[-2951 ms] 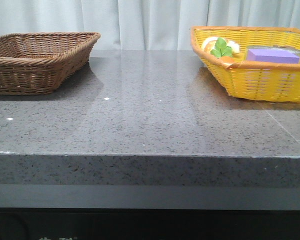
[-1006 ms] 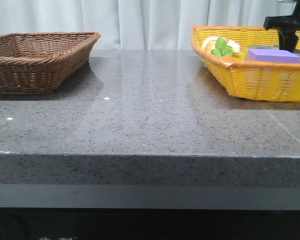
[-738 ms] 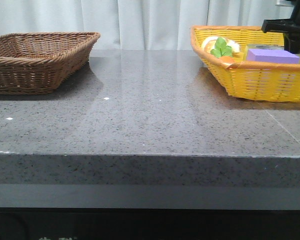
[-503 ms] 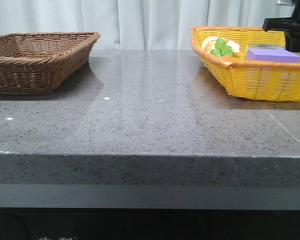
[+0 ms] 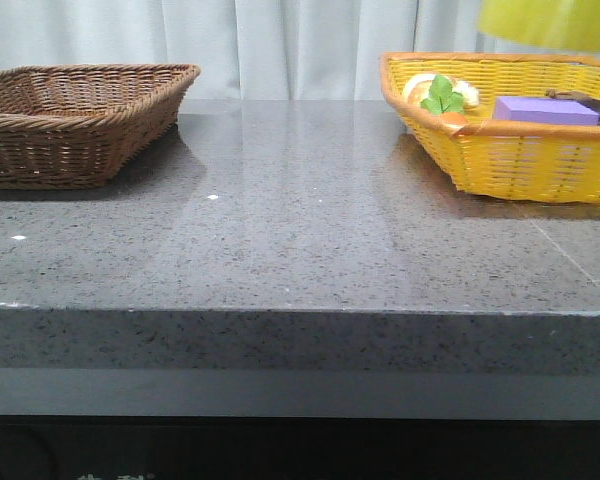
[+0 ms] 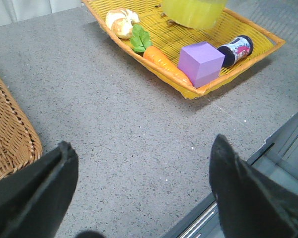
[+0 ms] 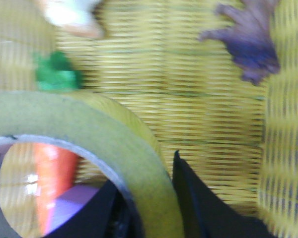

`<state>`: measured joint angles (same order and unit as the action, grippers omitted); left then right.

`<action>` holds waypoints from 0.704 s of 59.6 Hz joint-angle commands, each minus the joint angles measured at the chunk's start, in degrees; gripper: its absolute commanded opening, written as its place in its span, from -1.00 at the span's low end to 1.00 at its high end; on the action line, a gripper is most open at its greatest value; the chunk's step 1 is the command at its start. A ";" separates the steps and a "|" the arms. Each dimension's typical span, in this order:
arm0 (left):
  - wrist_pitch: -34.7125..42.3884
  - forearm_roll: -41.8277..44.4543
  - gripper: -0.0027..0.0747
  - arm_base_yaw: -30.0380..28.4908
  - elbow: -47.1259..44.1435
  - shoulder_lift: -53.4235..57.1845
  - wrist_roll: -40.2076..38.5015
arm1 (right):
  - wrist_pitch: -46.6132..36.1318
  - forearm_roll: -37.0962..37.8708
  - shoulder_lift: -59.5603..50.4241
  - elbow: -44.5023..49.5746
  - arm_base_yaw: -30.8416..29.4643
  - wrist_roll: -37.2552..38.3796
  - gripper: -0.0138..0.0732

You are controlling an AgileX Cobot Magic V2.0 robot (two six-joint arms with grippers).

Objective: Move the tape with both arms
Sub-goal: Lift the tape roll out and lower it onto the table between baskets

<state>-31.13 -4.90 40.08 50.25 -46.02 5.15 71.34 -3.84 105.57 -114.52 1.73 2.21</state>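
Observation:
The tape will leave my right gripper on the bare counter (image 5: 261, 182) between the brown wicker basket and the yellow basket.
The tape (image 7: 89, 124), a thick yellow roll with a pale core, fills the right wrist view. My right gripper (image 7: 146, 173) is shut on its wall, one finger inside the core and one finger (image 7: 203, 203) outside. In the front view the tape (image 5: 550, 22) hangs blurred at the top right, above the yellow basket (image 5: 520, 160); the gripper itself is out of that frame. The left wrist view shows the tape (image 6: 191, 9) over that yellow basket (image 6: 164, 34). My left gripper (image 6: 142, 144) is open over bare countertop, holding nothing.
The yellow basket holds a purple block (image 5: 546, 110), a carrot with green leaves (image 6: 161, 62), a bread roll (image 6: 121, 22) and a small bottle (image 6: 236, 48). A brown wicker basket (image 5: 75, 120) stands at the back left. The counter's front edge (image 5: 300, 312) runs across.
The right gripper, which reached down into the yellow basket, has risen out of the front view's top. The tape has come up with it and now hangs above the basket.

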 commanded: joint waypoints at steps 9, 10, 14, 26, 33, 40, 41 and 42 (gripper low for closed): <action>4.13 -0.51 0.47 0.57 1.60 0.15 -0.01 | -4.93 -0.94 -7.10 -1.94 10.37 -0.72 -0.40; 4.13 -0.51 0.47 0.57 1.60 0.15 -0.01 | -5.06 -0.94 -7.10 -1.94 11.20 -0.72 -0.40; 4.13 -0.51 0.47 0.57 1.60 0.15 -0.01 | -5.86 -0.94 -6.92 -1.82 15.13 -0.77 -0.40; 4.13 -0.51 0.47 0.57 1.60 0.15 -0.01 | -8.28 -0.17 -4.40 -1.82 25.04 -0.83 -0.40; 4.13 -0.51 0.47 0.57 1.60 0.15 -0.01 | -8.32 1.71 -2.00 -1.82 28.23 -0.83 -0.40; 4.13 -0.51 0.47 0.57 1.60 0.15 -0.01 | -8.32 4.48 1.33 -1.82 30.31 -0.83 -0.40; 4.13 -0.51 0.47 0.57 1.60 0.15 -0.01 | -8.32 4.63 1.94 -1.82 30.44 -0.83 -0.40; 4.13 -0.51 0.47 0.57 1.60 0.15 -0.01 | -8.32 4.63 2.32 -1.82 30.49 -0.83 -0.40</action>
<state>-31.13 -4.90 40.08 50.25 -46.02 5.15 66.72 -0.84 109.54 -114.52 31.72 1.69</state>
